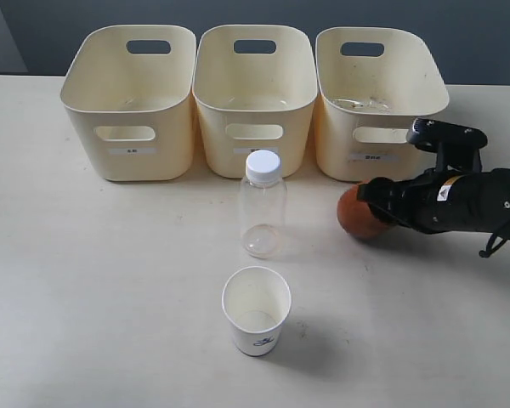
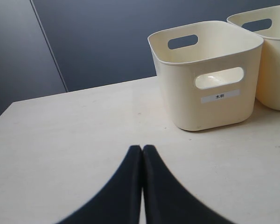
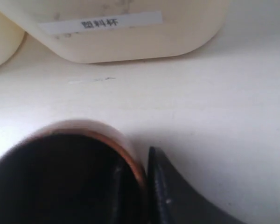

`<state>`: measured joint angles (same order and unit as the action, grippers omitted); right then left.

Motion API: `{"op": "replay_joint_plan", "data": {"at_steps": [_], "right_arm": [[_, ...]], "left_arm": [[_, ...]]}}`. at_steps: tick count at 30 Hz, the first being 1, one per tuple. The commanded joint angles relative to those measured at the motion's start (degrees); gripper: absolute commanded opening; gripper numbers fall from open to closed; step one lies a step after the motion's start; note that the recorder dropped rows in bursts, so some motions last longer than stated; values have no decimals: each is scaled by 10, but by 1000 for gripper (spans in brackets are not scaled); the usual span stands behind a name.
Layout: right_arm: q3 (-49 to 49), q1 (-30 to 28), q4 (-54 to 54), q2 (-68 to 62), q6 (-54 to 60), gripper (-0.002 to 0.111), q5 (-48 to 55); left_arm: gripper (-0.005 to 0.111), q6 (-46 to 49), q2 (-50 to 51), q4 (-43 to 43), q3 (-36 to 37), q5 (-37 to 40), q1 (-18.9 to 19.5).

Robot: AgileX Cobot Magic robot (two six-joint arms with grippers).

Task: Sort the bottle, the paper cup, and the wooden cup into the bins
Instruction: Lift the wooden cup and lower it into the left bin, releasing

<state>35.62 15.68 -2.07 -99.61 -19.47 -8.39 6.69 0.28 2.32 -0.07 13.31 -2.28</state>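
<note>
My right gripper needs to let go of the wooden cup inside the cream bin farthest away [image 1: 123, 124], behind that bin's handle slot.
The reddish-brown wooden cup [image 1: 361, 217] is held tilted in front of the right bin [image 1: 340, 144]. My right gripper [image 1: 376, 208] is shut on its rim. In the right wrist view one finger is inside the dark bowl and the other finger [image 3: 168, 186] presses the outside of the wooden cup [image 3: 91, 128]. The clear bottle [image 1: 262, 204] with a white cap stands upright before the middle bin [image 1: 255, 157]. Nearer the front edge stands the white paper cup [image 1: 256, 310]. My left gripper [image 2: 142, 148] is shut and empty, hovering over bare table near the left bin [image 2: 205, 84].
Three cream bins stand in a row along the table's back, the left bin [image 1: 157, 161] at the far left. The right bin's labelled front [image 3: 130, 42] is close ahead of the right wrist. The left arm is outside the exterior view.
</note>
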Motion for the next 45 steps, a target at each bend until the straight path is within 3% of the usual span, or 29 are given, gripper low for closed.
{"op": "replay_joint_plan", "data": {"at_steps": [1, 7, 14, 25, 39, 45], "right_arm": [[2, -2, 2, 14, -2, -1, -7], [2, 7, 2, 81, -3, -1, -3], [45, 90, 2, 134, -8, -1, -19], [311, 163, 3, 35, -7, -1, 95], [707, 216, 5, -258, -5, -1, 192], [794, 216, 9, -319, 27, -1, 216]], "left_arm": [[0, -1, -3, -1, 1, 0, -2], [0, -1, -3, -1, 1, 0, -2], [0, -1, -3, -1, 1, 0, -2], [0, -1, -3, -1, 1, 0, -2], [0, -1, -3, -1, 1, 0, -2], [0, -1, -3, -1, 1, 0, -2]]}}
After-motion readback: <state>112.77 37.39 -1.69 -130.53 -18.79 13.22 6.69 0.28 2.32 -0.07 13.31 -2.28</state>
